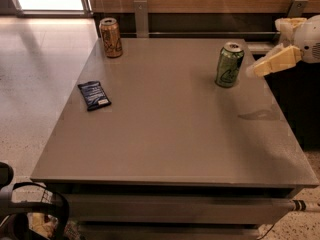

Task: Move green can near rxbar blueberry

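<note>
Next, I move my gripper to the green can and close it around the can's middle (229, 66), halfway between the can's top and its base.
The green can (229, 64) stands upright at the back right of the grey table (170, 134). The rxbar blueberry (94, 95), a flat dark navy wrapper, lies near the table's left edge, far from the can. My gripper (266, 48) comes in from the right edge at the can's height, just right of the can and not touching it. It is open and empty. One pale finger (272, 61) points at the can's side, and the other (288, 24) sits higher and further back.
An orange-brown can (110, 37) stands upright at the table's back left corner. A wood-panelled wall with a metal rail (200, 33) runs behind the table. Pale floor lies to the left. Dark base parts (25, 209) show at the bottom left.
</note>
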Robot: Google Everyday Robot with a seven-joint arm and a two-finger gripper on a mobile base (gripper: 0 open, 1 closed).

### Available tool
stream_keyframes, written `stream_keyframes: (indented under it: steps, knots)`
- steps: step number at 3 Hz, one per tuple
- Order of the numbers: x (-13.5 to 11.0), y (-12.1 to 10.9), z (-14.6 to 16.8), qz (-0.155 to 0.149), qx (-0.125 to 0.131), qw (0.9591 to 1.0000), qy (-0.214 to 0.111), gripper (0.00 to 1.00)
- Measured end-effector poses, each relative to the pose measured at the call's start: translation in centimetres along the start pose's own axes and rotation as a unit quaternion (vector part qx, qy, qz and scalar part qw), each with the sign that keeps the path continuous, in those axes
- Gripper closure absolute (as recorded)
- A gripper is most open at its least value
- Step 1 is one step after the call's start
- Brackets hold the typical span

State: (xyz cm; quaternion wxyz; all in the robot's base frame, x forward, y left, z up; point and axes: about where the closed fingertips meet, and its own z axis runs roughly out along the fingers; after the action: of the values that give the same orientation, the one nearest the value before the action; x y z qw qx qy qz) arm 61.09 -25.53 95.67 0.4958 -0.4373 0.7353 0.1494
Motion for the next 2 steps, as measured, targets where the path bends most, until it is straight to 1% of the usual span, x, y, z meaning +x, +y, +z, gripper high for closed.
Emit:
stream_keyframes:
  steps: [1, 2]
  knots:
    - [1.7, -1.0, 3.4, 0.025, -0.017, 0.9988, -0.038, 0.00]
    - [3.2, -2.0, 5.9, 0.046, -0.023, 0.9949, -0.087, 0.00]
